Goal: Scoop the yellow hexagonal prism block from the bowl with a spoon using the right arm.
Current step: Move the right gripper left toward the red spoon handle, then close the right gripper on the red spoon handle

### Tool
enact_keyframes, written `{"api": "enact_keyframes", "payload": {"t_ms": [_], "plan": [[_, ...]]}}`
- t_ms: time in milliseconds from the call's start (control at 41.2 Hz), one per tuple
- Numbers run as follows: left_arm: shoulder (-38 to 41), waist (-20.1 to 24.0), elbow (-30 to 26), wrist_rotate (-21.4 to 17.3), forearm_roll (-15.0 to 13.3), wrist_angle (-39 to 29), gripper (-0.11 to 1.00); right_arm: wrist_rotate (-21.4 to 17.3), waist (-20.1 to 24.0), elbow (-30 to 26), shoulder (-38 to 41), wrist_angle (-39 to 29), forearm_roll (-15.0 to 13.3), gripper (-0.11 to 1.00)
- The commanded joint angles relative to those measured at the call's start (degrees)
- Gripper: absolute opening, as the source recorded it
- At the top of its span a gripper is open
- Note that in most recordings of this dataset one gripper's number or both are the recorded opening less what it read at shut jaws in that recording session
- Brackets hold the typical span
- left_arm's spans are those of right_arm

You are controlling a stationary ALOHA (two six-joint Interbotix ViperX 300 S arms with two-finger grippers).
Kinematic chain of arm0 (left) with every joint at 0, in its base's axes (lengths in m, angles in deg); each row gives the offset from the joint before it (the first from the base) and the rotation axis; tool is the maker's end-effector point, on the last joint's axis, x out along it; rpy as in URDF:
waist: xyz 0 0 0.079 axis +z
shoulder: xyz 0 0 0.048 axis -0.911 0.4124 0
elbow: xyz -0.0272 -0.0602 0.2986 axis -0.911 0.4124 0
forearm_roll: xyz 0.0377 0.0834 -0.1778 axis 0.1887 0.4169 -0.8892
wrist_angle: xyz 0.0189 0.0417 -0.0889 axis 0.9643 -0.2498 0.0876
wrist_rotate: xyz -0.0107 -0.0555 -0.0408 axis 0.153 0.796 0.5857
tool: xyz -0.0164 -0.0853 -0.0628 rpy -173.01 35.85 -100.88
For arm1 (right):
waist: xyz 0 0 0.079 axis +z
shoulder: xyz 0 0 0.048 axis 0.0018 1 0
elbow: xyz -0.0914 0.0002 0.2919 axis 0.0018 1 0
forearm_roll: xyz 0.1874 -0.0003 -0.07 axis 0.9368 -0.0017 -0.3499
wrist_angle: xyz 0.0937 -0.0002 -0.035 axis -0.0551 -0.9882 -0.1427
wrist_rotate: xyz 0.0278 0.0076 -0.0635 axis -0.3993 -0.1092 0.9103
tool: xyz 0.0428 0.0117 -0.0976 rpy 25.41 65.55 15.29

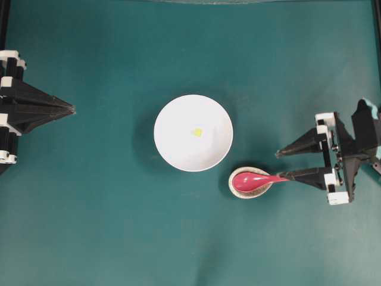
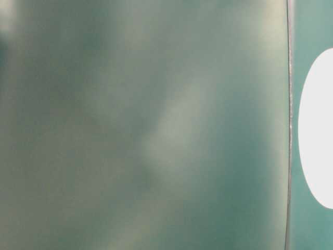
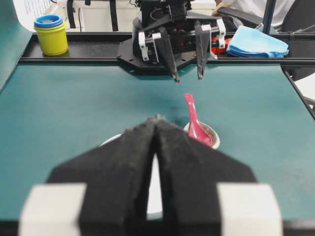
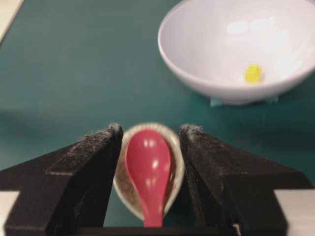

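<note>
Next, my right gripper grabs the handle (image 1: 282, 178) (image 4: 153, 219) of the pink-red spoon just beyond the edge of the speckled beige rest.
The white bowl (image 1: 178, 149) stands mid-table, and the tiny yellow hexagonal prism block (image 1: 196, 132) lies inside it near the centre; the right wrist view shows both, the bowl (image 4: 206, 54) and the block (image 4: 253, 73). The pink-red spoon (image 1: 253, 180) rests scoop-up in a speckled beige rest (image 1: 262, 190) to the bowl's lower right, handle pointing right. My right gripper (image 1: 284, 165) is open at the handle's end. In its wrist view the spoon (image 4: 148, 164) lies between the spread fingers of the right gripper (image 4: 152, 129), untouched. My left gripper (image 1: 71, 109) stays shut at the far left, holding nothing.
In the left wrist view, stacked yellow cups with a blue rim (image 3: 50, 34) and a blue cloth (image 3: 258, 43) lie beyond the table's far black rail. The table-level view is a blur of green with a white shape (image 2: 317, 130) at its right edge.
</note>
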Motion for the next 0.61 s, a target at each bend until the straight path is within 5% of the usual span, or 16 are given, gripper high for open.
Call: {"api": "enact_keyframes", "payload": {"t_ms": [0,582], "plan": [[0.4,0.1,-1.7,-0.1,0.2,0.4,0.0,0.1,1.8,-0.4,2.0,2.5,1.3,0.56],[0.4,0.1,-1.7,-0.1,0.2,-0.5,0.0,-3.9,5.8,1.6,16.1,10.8,3.1,0.56]]}}
